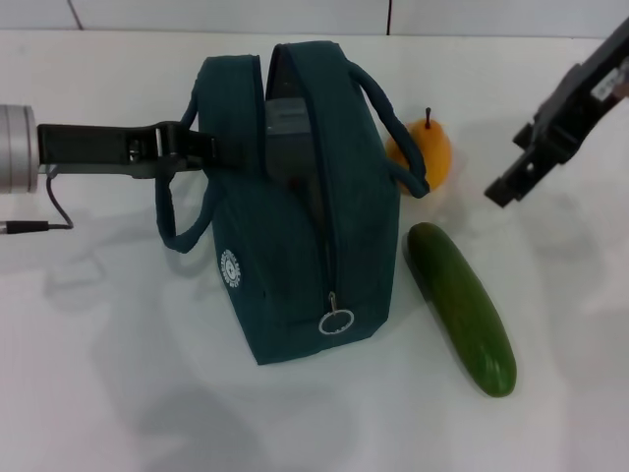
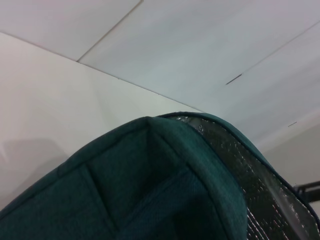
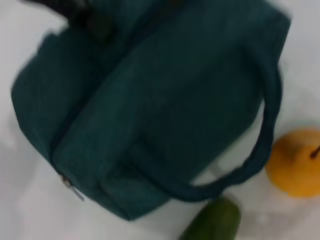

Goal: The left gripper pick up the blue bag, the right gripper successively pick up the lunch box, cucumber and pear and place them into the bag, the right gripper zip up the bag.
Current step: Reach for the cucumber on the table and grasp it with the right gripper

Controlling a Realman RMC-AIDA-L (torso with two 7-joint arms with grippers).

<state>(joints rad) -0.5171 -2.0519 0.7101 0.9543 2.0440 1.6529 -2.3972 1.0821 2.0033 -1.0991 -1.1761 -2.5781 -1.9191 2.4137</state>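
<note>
The lunch box already sits inside the blue bag, so the cucumber's middle (image 1: pixel 462 309) is the next place for my right gripper to go and close.
The blue bag (image 1: pixel 295 256) stands on the white table with its top zipper open; it also shows in the left wrist view (image 2: pixel 150 190) and the right wrist view (image 3: pixel 150 100). My left gripper (image 1: pixel 200 147) is shut on the bag's left top edge. A grey-clear box shape (image 1: pixel 290 123), apparently the lunch box, sits inside the opening. The pear (image 1: pixel 428 147) stands just right of the bag, behind its handle, and shows in the right wrist view (image 3: pixel 295 162). The cucumber (image 1: pixel 462 305) lies right of the bag, also in the right wrist view (image 3: pixel 212 225). My right gripper (image 1: pixel 506 187) hangs empty above the table, right of the pear.
The zipper's ring pull (image 1: pixel 336 321) hangs at the bag's near end. The left arm's thin cable (image 1: pixel 44 211) hangs from the arm at far left. The table's far edge meets a tiled wall (image 1: pixel 295 15). The silver lining (image 2: pixel 260 190) shows inside the bag.
</note>
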